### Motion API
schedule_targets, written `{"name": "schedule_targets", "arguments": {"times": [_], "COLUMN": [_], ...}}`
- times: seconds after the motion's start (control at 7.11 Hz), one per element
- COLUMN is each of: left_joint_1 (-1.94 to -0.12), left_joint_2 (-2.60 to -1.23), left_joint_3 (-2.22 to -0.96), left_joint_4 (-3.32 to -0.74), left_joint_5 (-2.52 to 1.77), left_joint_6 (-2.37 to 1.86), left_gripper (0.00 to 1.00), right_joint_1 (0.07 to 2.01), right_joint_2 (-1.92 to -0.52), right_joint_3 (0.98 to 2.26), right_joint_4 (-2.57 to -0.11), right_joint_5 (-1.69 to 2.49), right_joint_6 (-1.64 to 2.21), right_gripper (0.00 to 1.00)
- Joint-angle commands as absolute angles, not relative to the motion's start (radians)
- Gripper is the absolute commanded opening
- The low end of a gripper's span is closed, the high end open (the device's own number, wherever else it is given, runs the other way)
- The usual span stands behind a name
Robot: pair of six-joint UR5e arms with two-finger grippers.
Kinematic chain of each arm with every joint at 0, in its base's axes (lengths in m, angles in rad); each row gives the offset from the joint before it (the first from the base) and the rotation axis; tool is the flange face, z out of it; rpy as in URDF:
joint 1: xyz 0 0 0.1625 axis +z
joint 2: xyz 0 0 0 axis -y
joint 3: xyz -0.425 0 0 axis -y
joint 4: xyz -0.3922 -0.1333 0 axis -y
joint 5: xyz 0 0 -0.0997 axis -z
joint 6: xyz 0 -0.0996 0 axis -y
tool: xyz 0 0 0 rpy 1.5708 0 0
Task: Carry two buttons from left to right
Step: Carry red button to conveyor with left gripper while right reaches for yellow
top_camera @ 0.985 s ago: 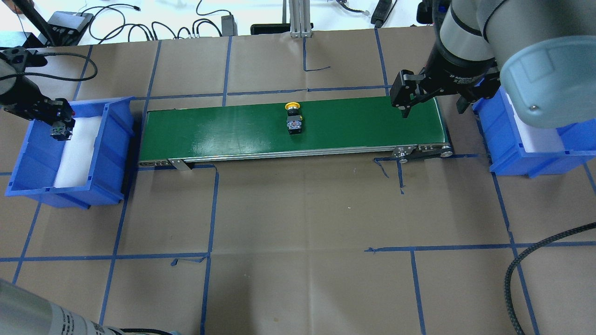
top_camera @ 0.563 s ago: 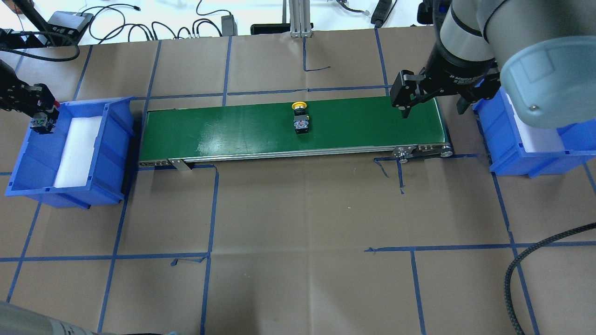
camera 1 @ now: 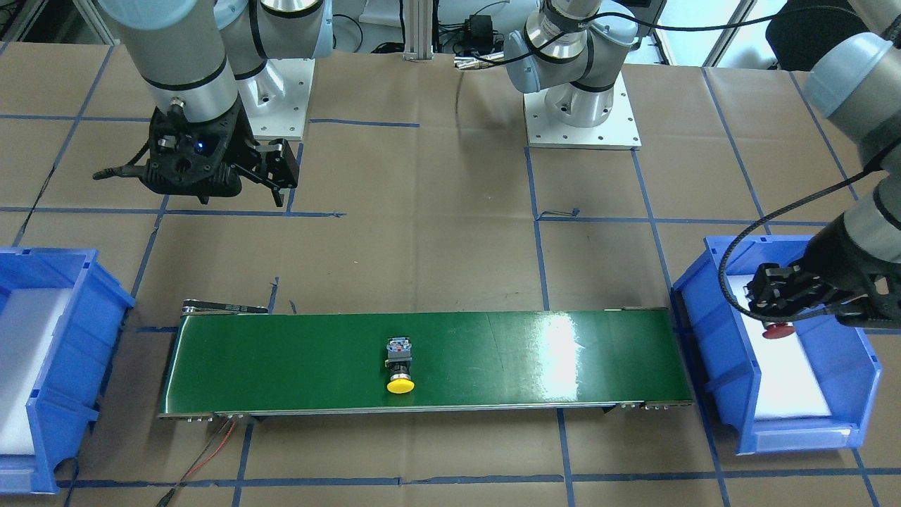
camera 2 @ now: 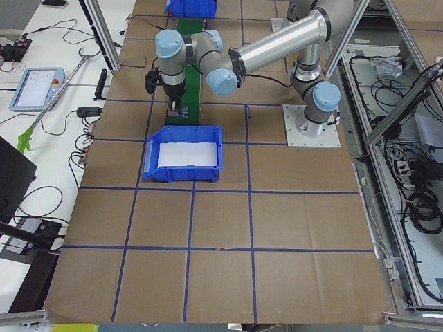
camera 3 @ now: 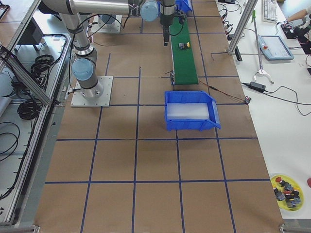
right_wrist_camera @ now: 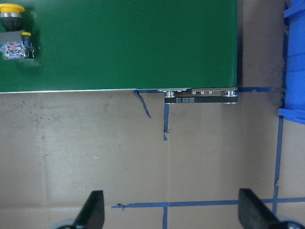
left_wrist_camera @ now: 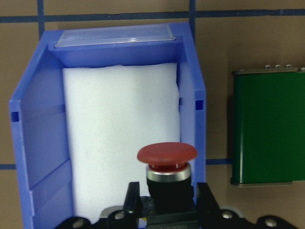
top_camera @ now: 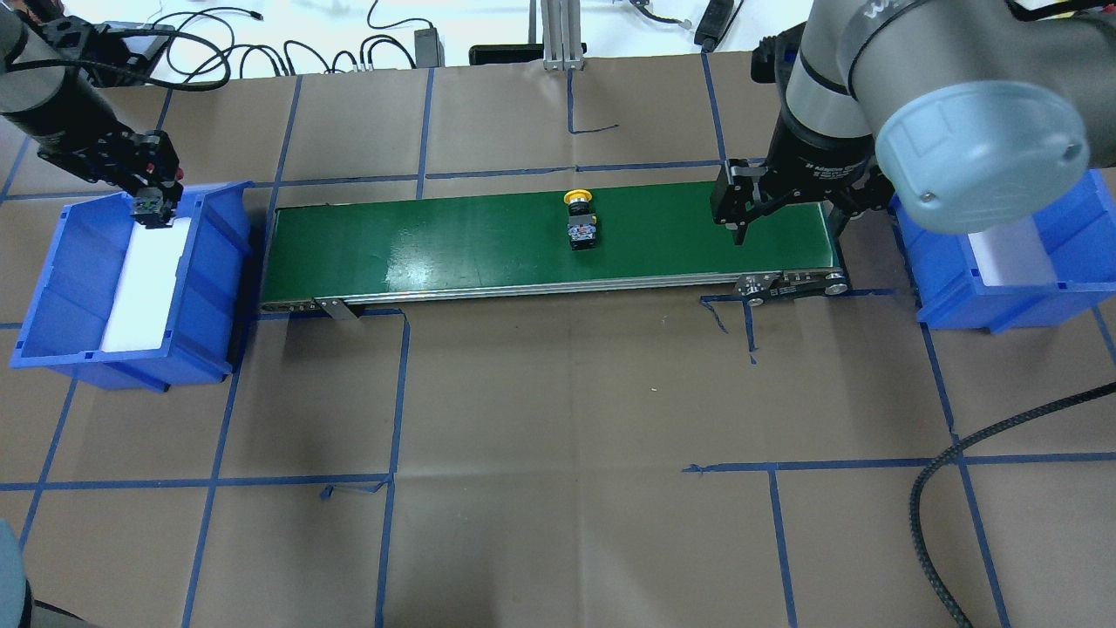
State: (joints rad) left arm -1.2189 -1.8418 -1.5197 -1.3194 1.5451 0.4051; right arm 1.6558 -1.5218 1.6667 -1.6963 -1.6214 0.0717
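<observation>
My left gripper will release the button with the red cap on the green conveyor belt's end point(camera 1: 623, 370), beside the blue bin on my left.
My left gripper point(top_camera: 153, 208) is shut on the red-capped button point(left_wrist_camera: 167, 155) and holds it above the far end of the left blue bin point(top_camera: 214, 262); the red cap also shows in the front-facing view point(camera 1: 777, 330). The yellow-capped button point(top_camera: 580, 222) lies on its side on the green conveyor belt point(top_camera: 418, 249), right of the belt's middle; it also shows in the front-facing view point(camera 1: 399, 366) and at the top left of the right wrist view point(right_wrist_camera: 12, 36). My right gripper point(top_camera: 789, 228) is open and empty above the table, just in front of the belt's right part, apart from the yellow button.
The left bin is lined with white foam point(left_wrist_camera: 121, 143). The right blue bin point(top_camera: 959, 292), also foam-lined, stands past the belt's right end, partly under my right arm. Brown paper with blue tape lines covers the table point(top_camera: 567, 419). A black cable point(top_camera: 942, 488) loops at the front right.
The yellow button has ridden the belt to the right. My left gripper swung out over the bin's left edge, then to its far end, red button held. My right gripper shifted slightly left.
</observation>
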Motion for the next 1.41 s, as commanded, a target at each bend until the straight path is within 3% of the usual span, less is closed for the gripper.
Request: {"name": "schedule_targets", "arguments": {"times": [0.0, 0.7, 1.13, 1.27], "left_joint_1": [-1.346, -1.419, -1.419, -1.42], "left_joint_2": [-1.868, -2.017, -1.999, -2.008], "left_joint_3": [-1.532, -1.569, -1.624, -1.626], "left_joint_4": [-1.307, -1.159, -1.058, -1.06], "left_joint_5": [1.542, 1.542, 1.545, 1.543], "left_joint_6": [0.292, 0.27, 0.255, 0.201], "left_gripper": [0.08, 0.08, 0.12, 0.55], "right_joint_1": [1.66, 1.649, 1.643, 1.641], "right_joint_2": [-1.441, -1.307, -1.305, -1.305], "right_joint_3": [1.675, 1.674, 1.664, 1.664], "right_joint_4": [-1.802, -1.965, -1.973, -1.983], "right_joint_5": [-1.618, -1.468, -1.466, -1.466], "right_joint_6": [0.075, 0.069, 0.064, 0.06], "right_gripper": [1.0, 1.0, 1.0, 1.0]}}
